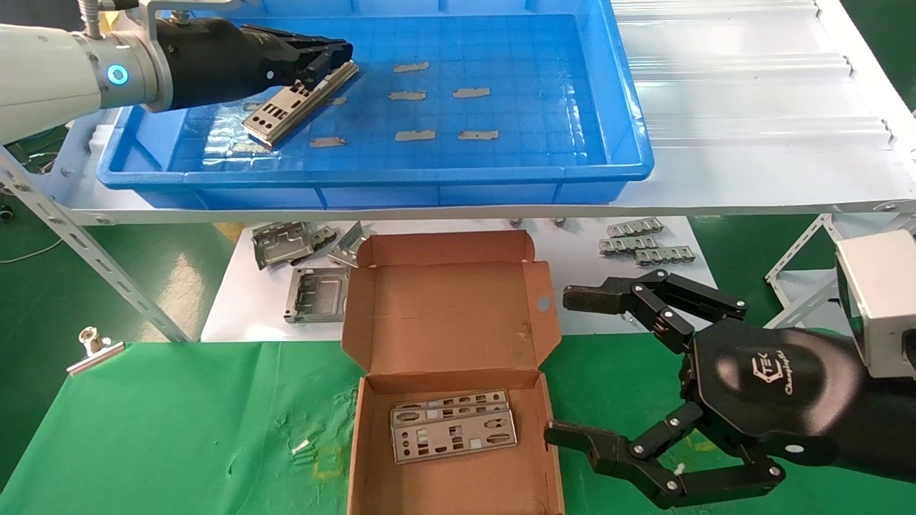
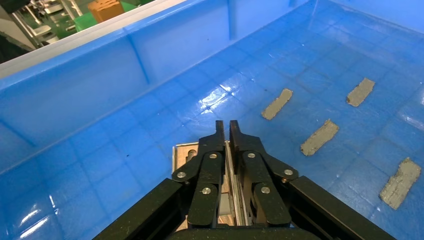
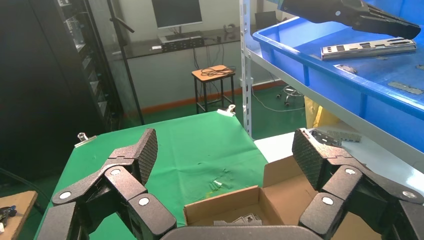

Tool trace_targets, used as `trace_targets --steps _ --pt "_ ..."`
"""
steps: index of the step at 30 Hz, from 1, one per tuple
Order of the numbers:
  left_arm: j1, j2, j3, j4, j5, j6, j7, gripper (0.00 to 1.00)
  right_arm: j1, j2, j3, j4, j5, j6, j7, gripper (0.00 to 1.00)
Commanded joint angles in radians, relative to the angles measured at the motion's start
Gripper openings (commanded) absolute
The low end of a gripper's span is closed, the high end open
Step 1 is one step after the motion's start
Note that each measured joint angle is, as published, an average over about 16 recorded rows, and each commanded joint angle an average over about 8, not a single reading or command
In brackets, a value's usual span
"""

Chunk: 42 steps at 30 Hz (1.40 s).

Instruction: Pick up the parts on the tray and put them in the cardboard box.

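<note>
The robot's left gripper has shut just above the silver punched plate without gripping it, so it should open, move over and grip the plate across its width (image 1: 330,84) before lifting it.
The blue tray (image 1: 372,179) sits on the raised shelf. My left gripper (image 1: 330,61) reaches into its left part and is shut and empty just above a silver punched plate (image 1: 297,101), which lies on the tray floor. In the left wrist view my left gripper (image 2: 225,131) has its shut jaws over the plate (image 2: 184,152), with nothing between them. The open cardboard box (image 1: 361,443) lies on the green cloth below, with three plates (image 1: 452,425) overlapping inside. My right gripper (image 1: 558,365) is wide open and empty just right of the box; it also shows in the right wrist view (image 3: 225,150).
Several small grey flat patches (image 1: 415,134) lie on the tray floor. Chunky grey brackets (image 1: 315,293) and small grey parts (image 1: 647,247) lie on the white sheet behind the box's raised lid (image 1: 447,307). A binder clip (image 1: 93,350) holds the green cloth's left corner.
</note>
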Motion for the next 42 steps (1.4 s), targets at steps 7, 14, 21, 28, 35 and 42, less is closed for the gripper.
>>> trace_targets --steps 7,14,21,28,35,42 --pt "0.0 -0.005 -0.001 0.001 -0.001 0.03 0.007 1.0 0.0 0.0 0.0 0.0 0.0 0.0 0.0 1.0" --pt "0.001 -0.019 -0.003 0.005 -0.005 0.086 0.004 0.77 0.0 0.0 0.0 0.0 0.0 0.0 0.0 1.0" --pt "0.005 -0.026 -0.008 0.012 -0.012 0.052 0.006 0.0 0.0 0.0 0.0 0.0 0.0 0.0 0.0 1.0" --pt "0.007 -0.022 -0.008 0.016 -0.011 0.022 0.004 0.0 0.0 0.0 0.0 0.0 0.0 0.0 0.0 1.0" --pt "0.006 -0.018 -0.003 0.016 -0.005 -0.004 0.001 0.42 0.0 0.0 0.0 0.0 0.0 0.0 0.0 1.0" --pt "0.009 -0.019 -0.004 0.01 -0.006 -0.015 0.009 1.0 0.0 0.0 0.0 0.0 0.0 0.0 0.0 1.0"
